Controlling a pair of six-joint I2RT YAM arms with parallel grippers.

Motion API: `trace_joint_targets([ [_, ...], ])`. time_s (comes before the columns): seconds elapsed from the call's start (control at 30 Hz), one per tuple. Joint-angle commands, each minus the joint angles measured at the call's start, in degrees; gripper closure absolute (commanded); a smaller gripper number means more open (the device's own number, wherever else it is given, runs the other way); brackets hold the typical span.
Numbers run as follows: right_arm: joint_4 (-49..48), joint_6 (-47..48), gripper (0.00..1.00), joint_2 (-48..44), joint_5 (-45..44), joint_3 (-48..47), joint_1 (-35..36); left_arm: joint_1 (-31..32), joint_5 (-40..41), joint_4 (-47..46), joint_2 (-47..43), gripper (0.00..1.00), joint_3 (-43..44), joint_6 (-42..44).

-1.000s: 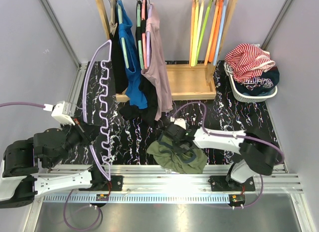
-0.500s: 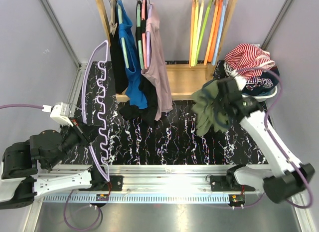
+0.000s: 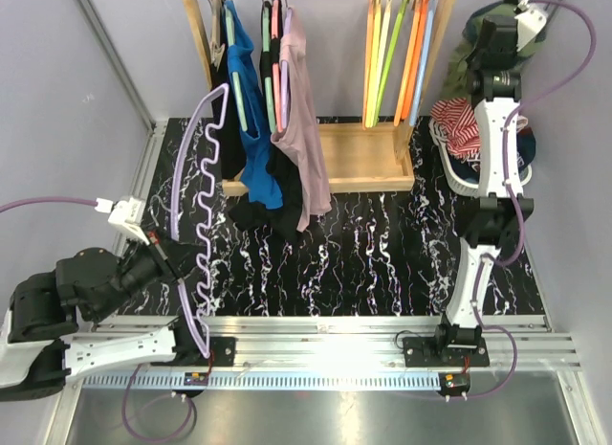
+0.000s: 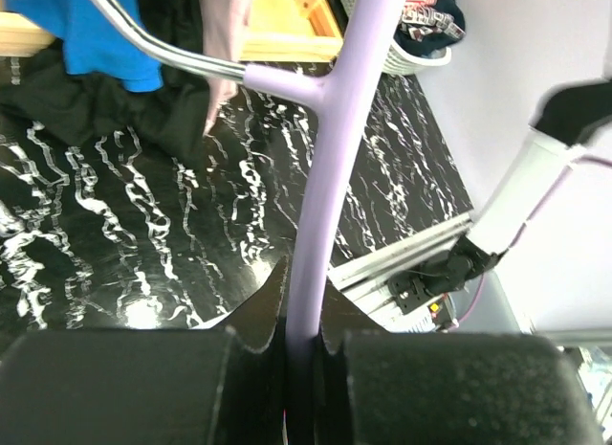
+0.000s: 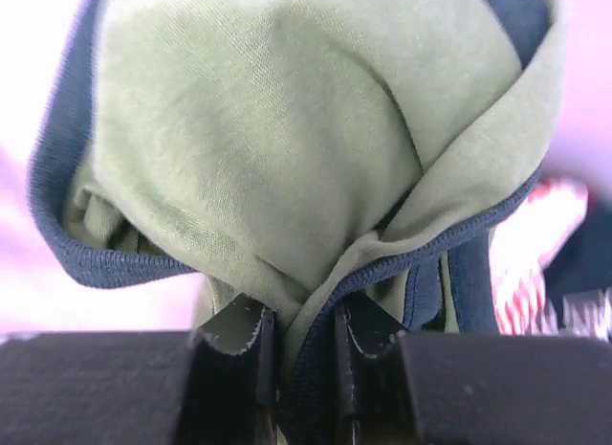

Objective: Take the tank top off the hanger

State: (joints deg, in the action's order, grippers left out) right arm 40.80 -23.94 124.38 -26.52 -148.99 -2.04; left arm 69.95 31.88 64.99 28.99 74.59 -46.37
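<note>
My left gripper is going to release the lilac hanger, which now stands tilted, over the black marble (image 3: pixel 296 282) just behind the aluminium rail, so that my right gripper is left holding it.
The olive-green tank top with navy trim (image 5: pixel 287 129) is off the hanger and bunched in my right gripper (image 5: pixel 304 344), whose jaws are starting to open on a fold of it. In the top view the right arm stretches to the far right corner, with the gripper (image 3: pixel 486 45) holding the tank top (image 3: pixel 466 45) high above the basket. The bare lilac wavy hanger (image 3: pixel 196 206) stands tilted at the left. My left gripper (image 3: pixel 164 258) is shut on its stem. In the left wrist view the lilac bar (image 4: pixel 330 158) runs up from between the closed jaws of the left gripper (image 4: pixel 304 316).
A wooden rack (image 3: pixel 363 158) at the back carries blue, black and mauve garments (image 3: pixel 287 129) and several orange and green hangers (image 3: pixel 392 62). A white basket (image 3: pixel 475 184) with striped and dark clothes stands at the right. An aluminium rail (image 3: pixel 325 349) runs along the front.
My right arm has swung up and back from mid-table to the far right corner, carrying the tank top above the basket. The left gripper and hanger shifted slightly to the right.
</note>
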Motion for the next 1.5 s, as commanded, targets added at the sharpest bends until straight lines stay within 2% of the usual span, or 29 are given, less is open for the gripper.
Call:
trace_joint_targets([
  [0.0, -14.72, 10.39, 1.0, 5.25, -9.59, -1.77, -1.12, 0.18, -2.79, -6.98, -1.3, 1.0, -1.72, 1.54],
  [0.03, -17.13, 10.84, 1.0, 6.83, -12.04, 3.39, -1.38, 0.27, -2.7, -6.81, -1.57, 1.0, -2.07, 1.28],
  [0.07, -17.94, 11.11, 1.0, 8.5, -11.89, 4.31, -1.91, 0.18, -2.44, -6.55, -1.75, 1.0, -2.08, 1.19],
  [0.17, -7.79, 7.09, 1.0, 19.99, -9.87, -2.25, -4.28, 0.27, -1.38, -4.18, -2.54, 1.0, -1.55, 0.23],
  [0.2, -0.18, 3.85, 1.0, 26.03, -8.12, -4.53, -5.59, 0.27, -0.77, -3.74, -2.89, 1.0, -1.38, -0.12],
  [0.23, 3.12, 2.51, 1.0, 28.44, -4.45, -7.52, -6.12, 0.27, -0.5, -3.21, -3.06, 1.0, -1.46, -0.47],
  [0.3, 9.44, -3.78, 1.0, 31.18, -4.33, -6.15, -6.83, 0.18, 0.02, -2.85, -3.24, 1.0, -1.46, -0.91],
  [0.33, 9.91, -5.39, 1.0, 31.89, 0.55, -1.88, -8.14, 0.18, 0.03, -2.5, -3.07, 1.0, -1.29, -1.09],
  [0.4, 12.27, -8.14, 1.0, 32.94, 7.33, 0.01, -9.9, 0.27, 0.2, -2.06, -2.8, 1.0, -1.02, -1.35],
  [0.5, 17.98, -8.58, 1.0, 37.59, 15.59, -8.92, -12.63, 0.27, 0.03, -1.62, -1.84, 1.0, -0.93, -1.36],
  [0.57, 18.01, -8.14, 1.0, 35.77, 16.59, -8.87, -14.12, 0.27, -0.24, -1.53, -0.87, 1.0, -0.67, -0.92],
  [0.6, 14.78, -7.27, 1.0, 31.41, 17.29, -7.21, -14.3, 0.27, -0.41, -1.62, -0.69, 1.0, -0.5, -0.83],
  [0.63, 12.58, -6.3, 0.95, 28.67, 18.43, -1.97, -14.48, 0.27, -0.41, -1.8, -0.34, 1.0, -0.15, -0.39],
  [0.67, 10.29, -4.72, 0.84, 25.77, 18.52, 0.95, -14.48, 0.18, -0.5, -1.89, 0.01, 1.0, -0.06, -0.21],
  [0.73, 3.87, -3.22, 0.49, 18.14, 19.92, 7.18, -14.48, 0.27, -0.06, -2.5, 0.27, 1.0, 0.21, 0.22],
  [0.77, 2.03, -2.26, 0.15, 14.44, 19.84, 7.92, -14.48, 0.27, 0.29, -2.85, 0.36, 1.0, 0.3, 0.57],
  [0.8, 1.31, -1.81, 0.02, 12.58, 20.02, 8.01, -14.48, 0.27, 0.46, -3.2, 0.28, 1.0, 0.38, 0.93],
  [1.0, -5.29, 0.39, 0.0, -2.79, 21.95, 7.32, -14.57, 0.27, 2.66, -5.05, 0.8, 1.0, 2.14, 4.96],
  [1.13, 1.81, -1.8, 0.0, -12.73, 15.91, 5.46, -14.57, 0.27, 1.61, -3.91, 3.34, 1.0, 4.33, 9.97],
  [1.23, 9.02, -4.26, 0.0, -23.54, 14.3, 11.33, -14.57, 0.27, -0.85, -3.82, 5.45, 1.0, 4.6, 12.87],
  [1.37, 7.73, -7.85, 0.0, -43.47, 26.14, 30.47, -14.48, 0.27, -4.45, -2.6, 8.43, 1.0, 4.95, 16.04],
  [1.4, 3.46, -7.87, 0.0, -51.52, 37.74, 38.34, -14.57, 0.27, -5.67, -1.89, 9.49, 1.0, 5.56, 16.57],
  [1.47, -0.26, -9.7, 0.0, -57.38, 47.84, 43.85, -12.48, 0.18, -6.47, 0.92, 12.03, 1.0, 6.27, 18.41],
])
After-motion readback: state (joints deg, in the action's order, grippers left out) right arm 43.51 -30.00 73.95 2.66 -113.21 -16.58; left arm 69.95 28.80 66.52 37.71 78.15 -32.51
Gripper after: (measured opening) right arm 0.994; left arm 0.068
